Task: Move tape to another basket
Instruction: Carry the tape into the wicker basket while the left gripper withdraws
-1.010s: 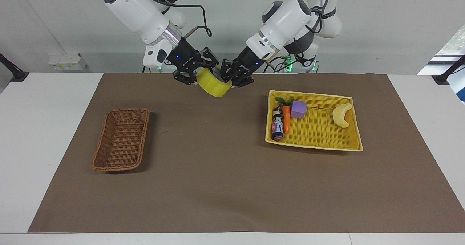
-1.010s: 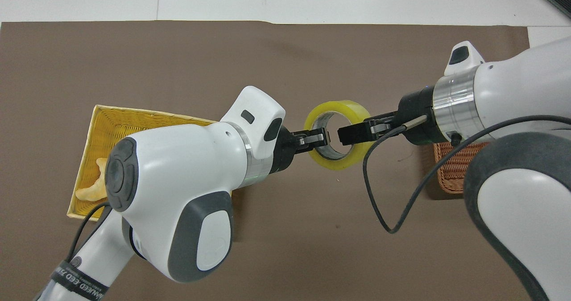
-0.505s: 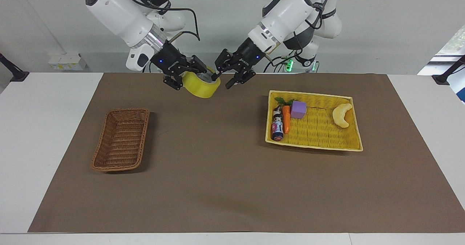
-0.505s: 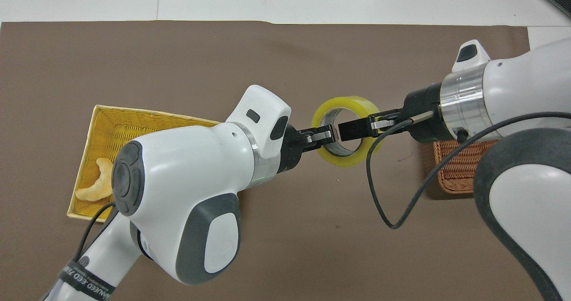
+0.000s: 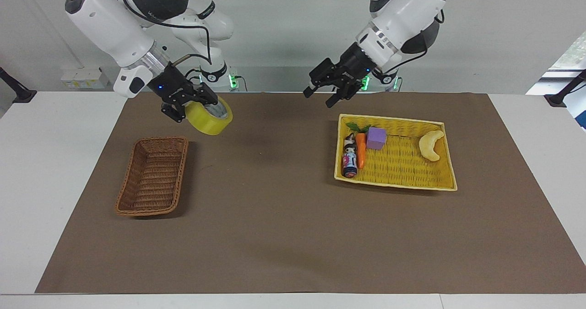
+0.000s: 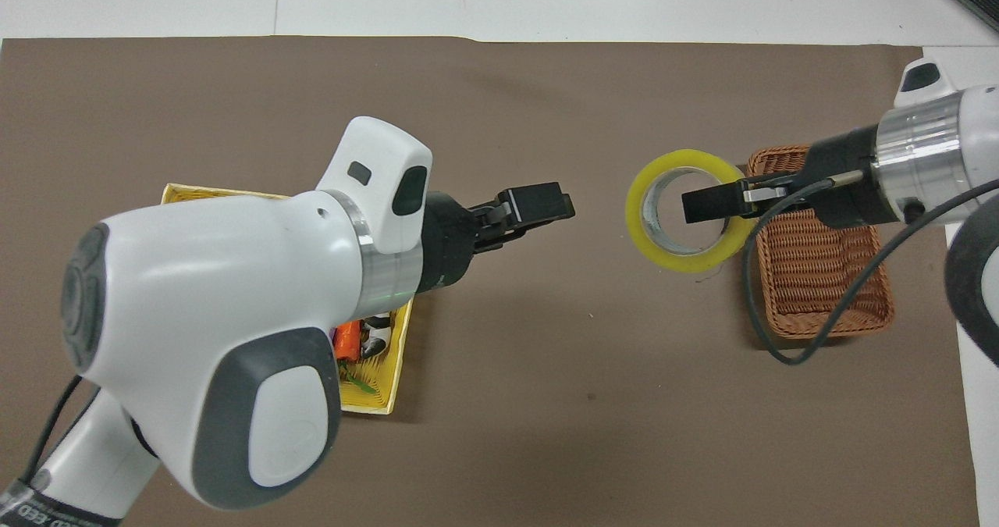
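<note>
I need to use my right gripper to let go of the tape, now held over the mat by the basket's corner, in the half of the brown basket [image 6: 815, 211] that lies beneath that gripper's wrist.
My right gripper [image 5: 203, 106] is shut on the tape [image 5: 209, 118], a wide yellow roll with a pale core. It holds the roll in the air, over the mat just by the corner of the dark brown wicker basket [image 5: 153, 176] that lies nearest the robots. In the overhead view one finger of the right gripper [image 6: 691, 204] lies across the tape's [image 6: 691, 262] rim and over its hole, beside the brown basket [image 6: 819, 277], which is empty. My left gripper [image 5: 319, 97] is open and empty, raised over the mat near the yellow basket's [image 5: 398, 185] corner; it also shows in the overhead view [image 6: 560, 205].
The yellow basket holds a carrot [image 5: 361, 149], a purple block [image 5: 376, 138], a small doll-like bottle [image 5: 350, 158] and a pale crescent toy [image 5: 431, 145]. A brown mat [image 5: 274, 217] covers the table. The left arm hides much of the yellow basket [image 6: 195, 195] in the overhead view.
Both grippers held the tape over the mat's middle. The left gripper let go, opened and drew back toward the yellow basket. The right gripper carried the tape toward the brown basket.
</note>
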Robot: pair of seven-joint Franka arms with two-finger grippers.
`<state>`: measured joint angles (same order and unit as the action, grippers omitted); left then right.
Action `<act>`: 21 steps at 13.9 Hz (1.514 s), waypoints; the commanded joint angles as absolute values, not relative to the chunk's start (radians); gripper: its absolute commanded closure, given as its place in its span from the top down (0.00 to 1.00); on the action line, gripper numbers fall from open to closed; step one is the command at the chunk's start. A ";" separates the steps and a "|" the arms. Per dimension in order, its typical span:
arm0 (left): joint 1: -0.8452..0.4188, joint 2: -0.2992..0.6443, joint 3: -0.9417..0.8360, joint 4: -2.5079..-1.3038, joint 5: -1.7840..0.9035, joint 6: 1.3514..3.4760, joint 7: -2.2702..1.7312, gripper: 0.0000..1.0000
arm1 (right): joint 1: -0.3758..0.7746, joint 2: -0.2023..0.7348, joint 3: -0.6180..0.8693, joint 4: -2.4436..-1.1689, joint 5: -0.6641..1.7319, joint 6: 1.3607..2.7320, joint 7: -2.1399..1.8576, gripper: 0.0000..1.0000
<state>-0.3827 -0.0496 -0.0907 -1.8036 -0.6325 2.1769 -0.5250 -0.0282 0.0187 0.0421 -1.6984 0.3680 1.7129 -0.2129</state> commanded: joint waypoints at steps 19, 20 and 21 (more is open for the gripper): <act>0.049 0.057 -0.094 -1.549 0.026 1.543 0.109 1.00 | -0.351 0.368 0.051 -1.779 0.488 2.026 -0.653 0.00; 0.052 0.013 -0.094 -1.627 0.026 1.595 0.110 1.00 | -0.353 0.379 0.051 -1.779 0.488 2.040 -0.679 0.02; 0.052 -0.026 -0.094 -1.694 0.026 1.647 0.110 1.00 | -0.353 0.391 0.051 -1.779 0.488 2.054 -0.705 0.14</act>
